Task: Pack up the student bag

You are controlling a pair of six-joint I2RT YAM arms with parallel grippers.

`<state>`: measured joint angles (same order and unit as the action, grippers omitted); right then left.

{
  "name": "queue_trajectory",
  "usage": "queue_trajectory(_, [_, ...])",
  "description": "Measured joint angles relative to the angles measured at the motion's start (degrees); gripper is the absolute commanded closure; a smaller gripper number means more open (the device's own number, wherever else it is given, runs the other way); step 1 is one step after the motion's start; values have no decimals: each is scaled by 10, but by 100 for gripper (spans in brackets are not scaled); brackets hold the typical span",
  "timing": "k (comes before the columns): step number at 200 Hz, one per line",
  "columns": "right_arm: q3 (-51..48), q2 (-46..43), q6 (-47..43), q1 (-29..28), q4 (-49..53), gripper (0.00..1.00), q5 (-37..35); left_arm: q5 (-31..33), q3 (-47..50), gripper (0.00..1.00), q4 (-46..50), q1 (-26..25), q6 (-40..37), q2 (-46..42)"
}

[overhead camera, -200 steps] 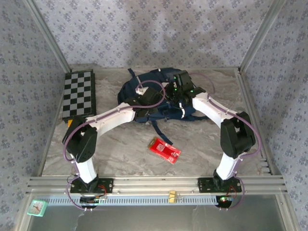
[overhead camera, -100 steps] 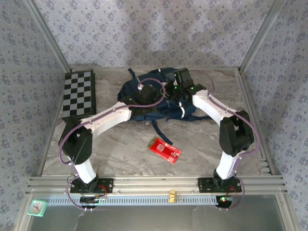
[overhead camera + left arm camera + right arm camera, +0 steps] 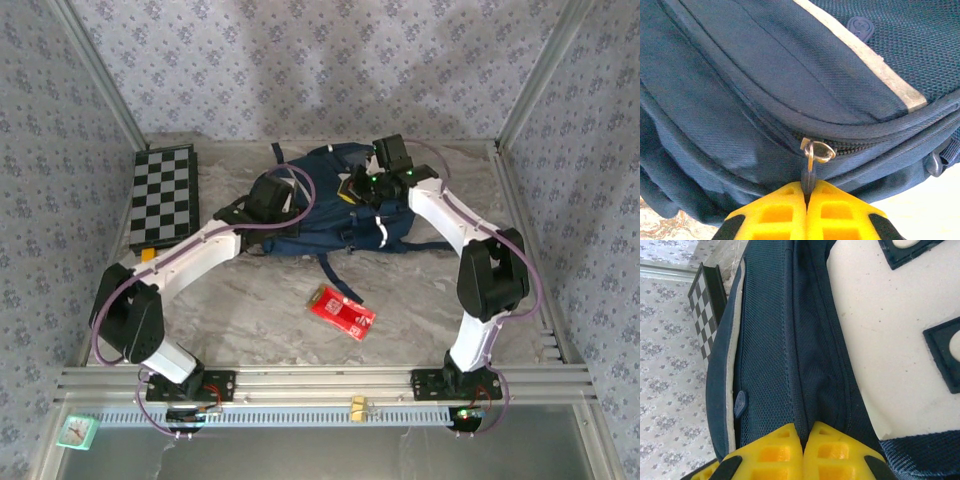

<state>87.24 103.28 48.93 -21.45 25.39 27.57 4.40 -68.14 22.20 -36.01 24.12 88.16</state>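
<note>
The robot's right gripper holds the navy fold beside the white patch, away from the zipper, so it should open and grab the bag's edge by the white stripe's end (image 3: 731, 442).
The student bag (image 3: 330, 215), a navy backpack with white stripe trim, lies at the back middle of the table. My left gripper (image 3: 272, 205) is at the bag's left end. In the left wrist view its yellow fingers (image 3: 785, 210) are shut on the dark zipper pull (image 3: 808, 175), which hangs from a metal ring (image 3: 818, 150) on the closed zipper. My right gripper (image 3: 368, 188) sits on the bag's upper right part. In the right wrist view it (image 3: 804, 429) is shut on a fold of navy fabric (image 3: 815, 365) beside the white patch (image 3: 895, 340).
A folded chessboard (image 3: 165, 195) lies at the back left, also seen as the chessboard (image 3: 705, 310) beyond the bag. A red packet (image 3: 341, 311) lies in front of the bag. A dark strap (image 3: 325, 265) trails toward it. Metal frame posts stand at the back corners.
My left arm has swung left along the bag and closed on the zipper pull. The bag has shifted slightly right. The right gripper shifted slightly back, still gripping fabric.
</note>
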Motion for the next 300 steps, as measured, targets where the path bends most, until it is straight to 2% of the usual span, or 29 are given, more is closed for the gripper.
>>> queue_trajectory(47, [87,48,-59,21,83,100,20,-48,-1,100,-15,-6,-12,4])
queue_trajectory(73, [148,79,-96,41,138,72,20,-48,-26,100,-16,-49,-6,34])
queue_trajectory(104, [178,85,-130,68,153,51,26,-54,-77,100,-27,-89,17,95])
queue_trajectory(122, [136,59,-130,78,130,46,36,-65,-98,100,-29,-97,25,122])
queue_trajectory(151, [7,-26,-76,68,89,41,53,-72,-101,100,-29,-97,23,132])
queue_trajectory(177, [-58,-62,-14,44,37,43,51,-74,-101,100,-28,-97,17,132])
queue_trajectory(198, [-82,-51,31,26,-11,49,39,-76,-101,100,-27,-97,12,132])
queue_trajectory(247, [-75,-9,63,5,-25,93,-12,-67,-101,100,-13,-94,-8,132])
queue_trajectory(271, [-68,-3,63,-1,-25,100,-24,-54,-87,100,-12,-93,-14,123])
queue_trajectory(300, [-66,-3,34,-2,-10,100,-25,-37,-35,100,-35,-91,-21,72])
